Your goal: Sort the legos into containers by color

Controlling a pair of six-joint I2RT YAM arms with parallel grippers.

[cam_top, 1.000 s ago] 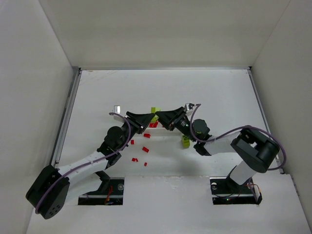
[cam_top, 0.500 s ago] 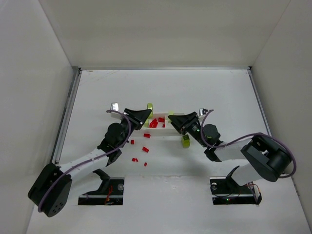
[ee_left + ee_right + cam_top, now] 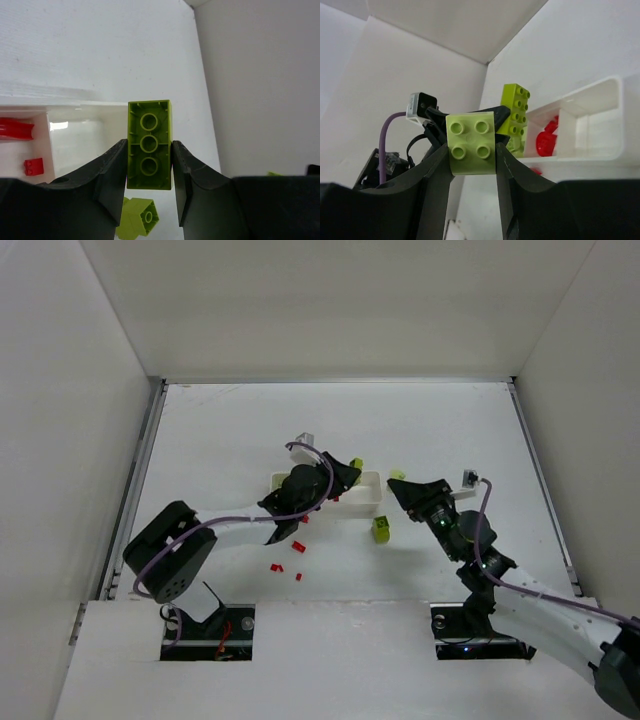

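Next, I set the square yellow-green lego, now held just beside the tray, down with my right gripper among the yellow-green legos in the white tray's end compartment point(image 3: 283, 490).
The white tray point(image 3: 372, 502) lies mid-table, and my left arm reaches across it. My left gripper point(image 3: 352, 466) is shut on a long yellow-green lego point(image 3: 149, 145), hanging over the tray's right end compartment point(image 3: 90, 107). Red legos point(image 3: 15, 129) lie in the compartment beside it. My right gripper point(image 3: 396, 481), just right of the tray, is shut on a square yellow-green lego point(image 3: 471, 142). Past it the right wrist view shows the left gripper's long lego point(image 3: 516, 115) and red legos point(image 3: 547, 140) in the tray point(image 3: 600, 125).
One more yellow-green lego point(image 3: 381, 529) sits on the table in front of the tray's right end, also visible under my left fingers point(image 3: 140, 217). Several loose red legos point(image 3: 298, 546) are scattered in front of the tray's left end.
My left gripper has swung right along the tray to its right end, carrying the long lego. My right arm has drawn back to the right, away from the tray, with its square lego.
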